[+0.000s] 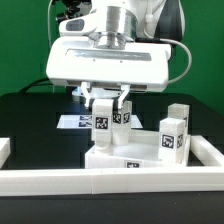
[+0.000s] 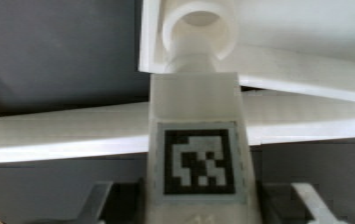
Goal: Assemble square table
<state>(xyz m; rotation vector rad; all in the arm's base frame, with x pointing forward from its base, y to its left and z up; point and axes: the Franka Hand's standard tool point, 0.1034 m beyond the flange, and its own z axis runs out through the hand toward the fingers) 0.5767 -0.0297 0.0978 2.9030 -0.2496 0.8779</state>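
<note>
Next, my gripper releases the white tagged leg so that it stands upright in the slab's front corner (image 1: 104, 150) (image 2: 199, 22) before the neighbouring tagged block.
My gripper (image 1: 108, 100) hangs over the square slab (image 1: 130, 155) and is shut on a white tagged leg (image 1: 103, 120). The leg stands upright over the slab's corner on the exterior view's left, and whether it touches is hidden. In the wrist view the same leg (image 2: 197, 150) runs out from between my fingers (image 2: 113, 200), tag facing the camera, its round end (image 2: 200, 25) at the slab's rim (image 2: 289, 45). A second leg (image 1: 172, 135) stands upright on the slab at the exterior view's right. Another tagged block (image 1: 122, 116) sits right beside the held leg.
The long white border rail (image 1: 110, 182) runs along the front and turns up both sides (image 1: 210, 155). The marker board (image 1: 72, 122) lies flat on the black table behind the slab. A green wall stands at the back.
</note>
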